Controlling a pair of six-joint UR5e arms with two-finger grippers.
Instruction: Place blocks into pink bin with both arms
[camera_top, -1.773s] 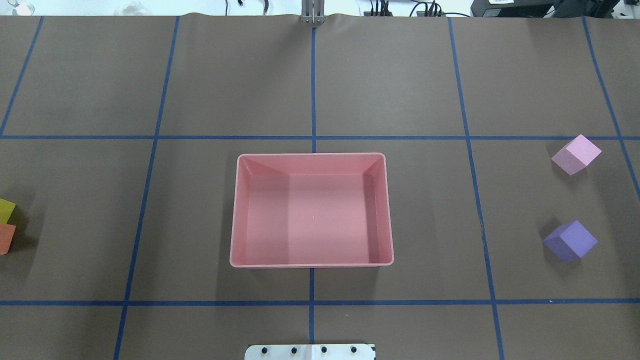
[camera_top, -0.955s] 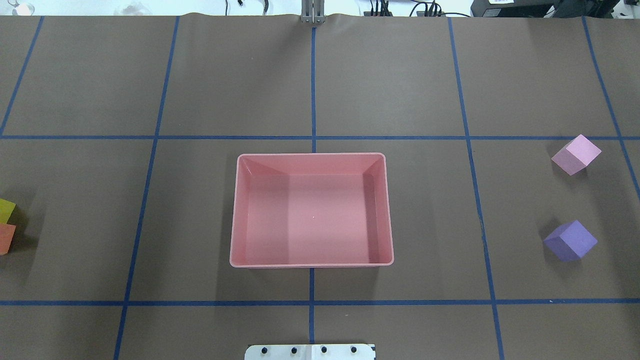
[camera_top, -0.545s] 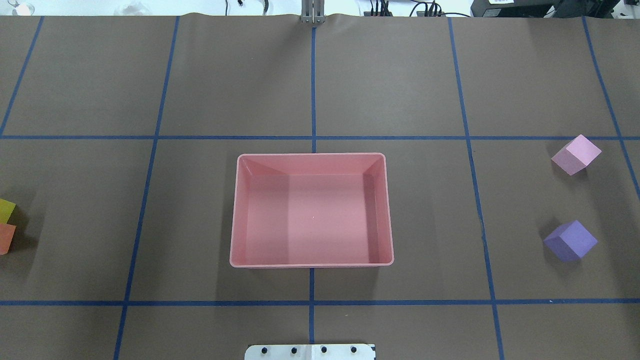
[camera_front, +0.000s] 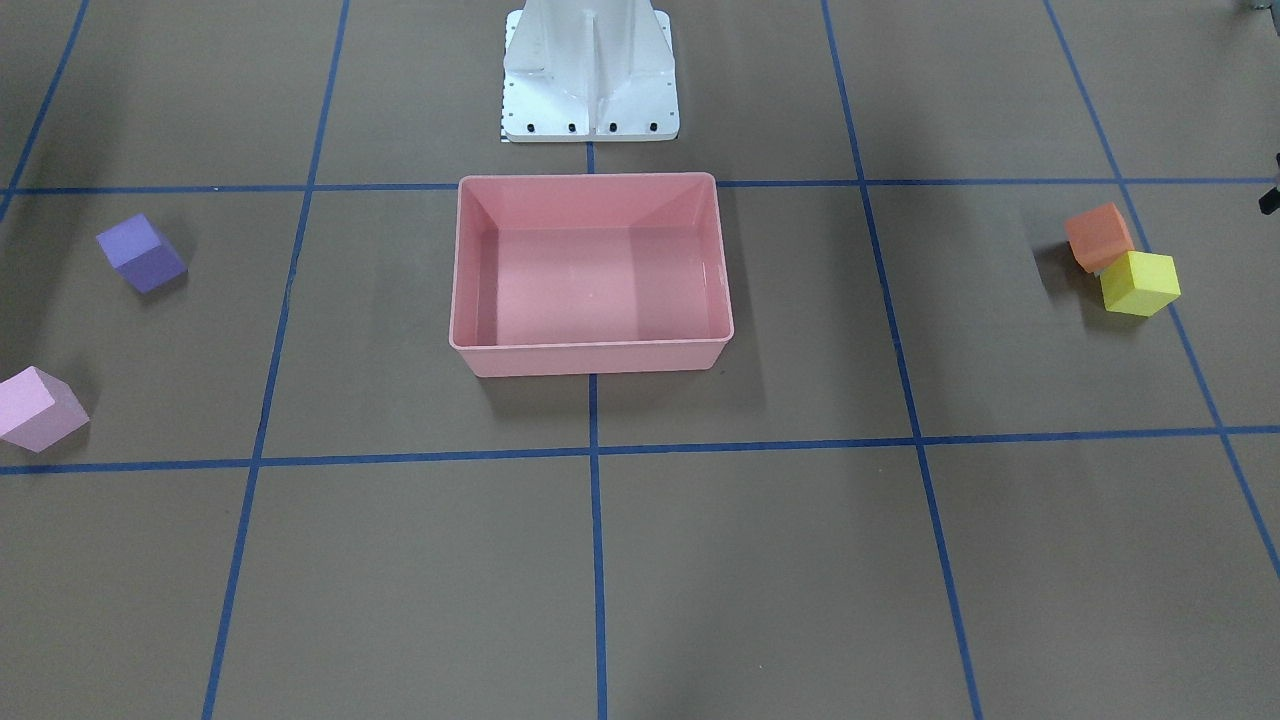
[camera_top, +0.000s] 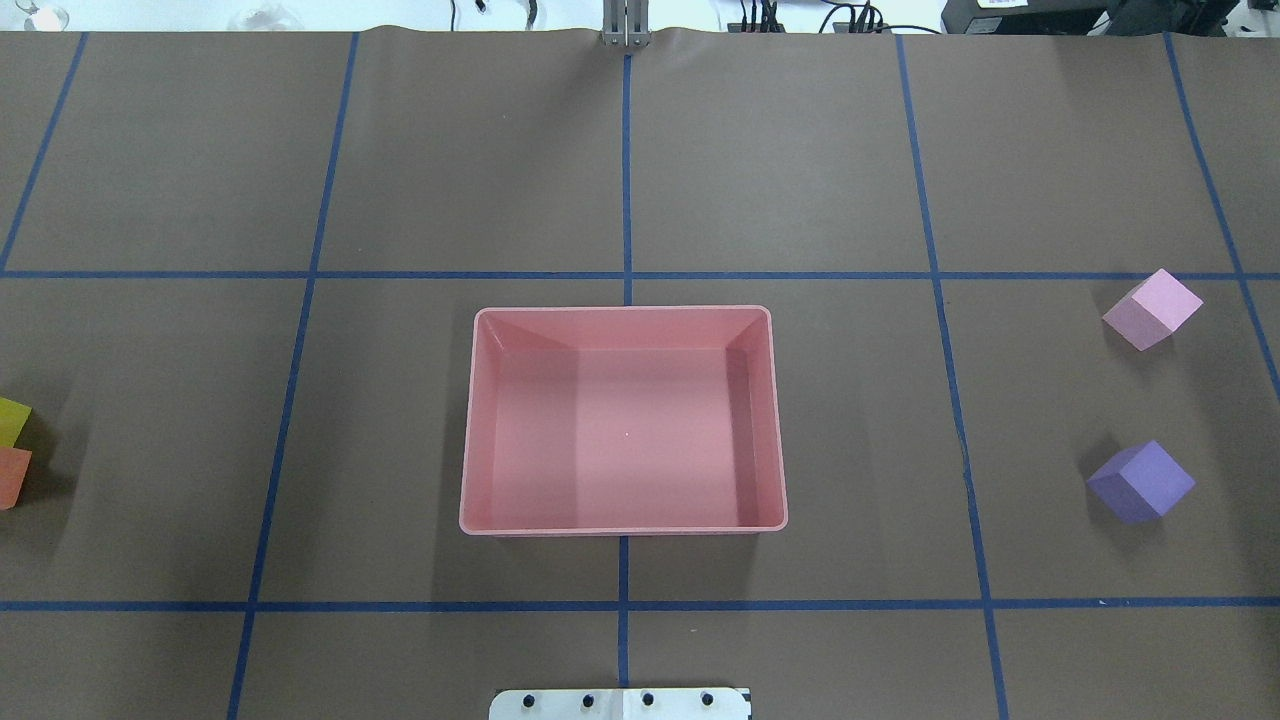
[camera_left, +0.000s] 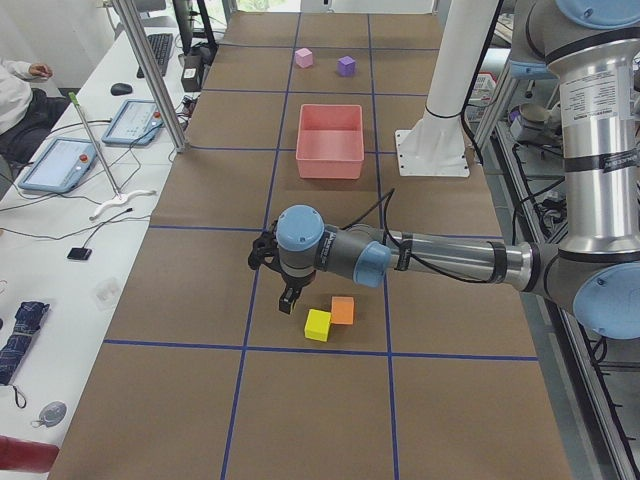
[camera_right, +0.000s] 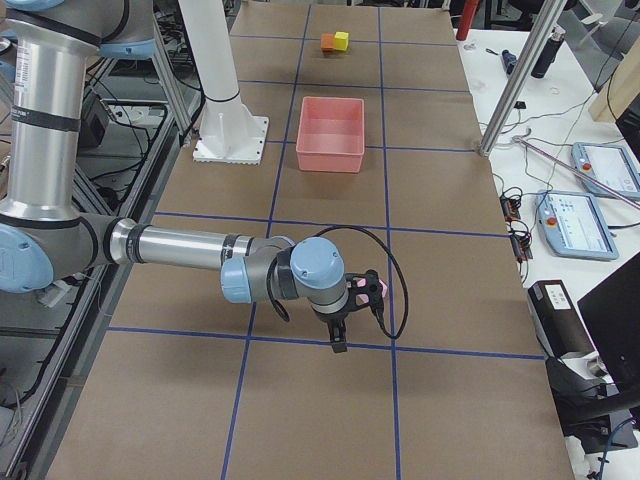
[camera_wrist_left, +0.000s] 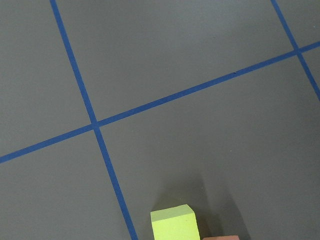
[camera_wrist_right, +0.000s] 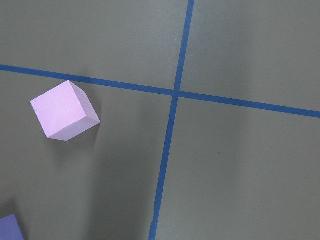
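Note:
The robot's left gripper should close on the top part of the yellow block (camera_front: 1143, 271) (camera_wrist_left: 176, 229), the one that touches the orange block.
The pink bin (camera_top: 468, 420) stands empty at the table's middle, also in the front view (camera_front: 590, 358). The yellow block (camera_front: 1140, 283) and the orange block (camera_front: 1098, 236) touch each other at the robot's far left (camera_top: 12, 420). The purple block (camera_top: 1140, 482) and the light pink block (camera_top: 1152, 308) lie apart at the far right. My left gripper (camera_left: 288, 300) hangs just beside the yellow block (camera_left: 318, 324). My right gripper (camera_right: 340, 338) hangs by the light pink block (camera_wrist_right: 64, 111). Both show only in side views, so I cannot tell if they are open.
The white pedestal base (camera_front: 590, 100) stands behind the bin. Blue tape lines grid the brown table. Operator desks with tablets (camera_left: 60, 165) and metal posts (camera_right: 515, 85) line the table's far side.

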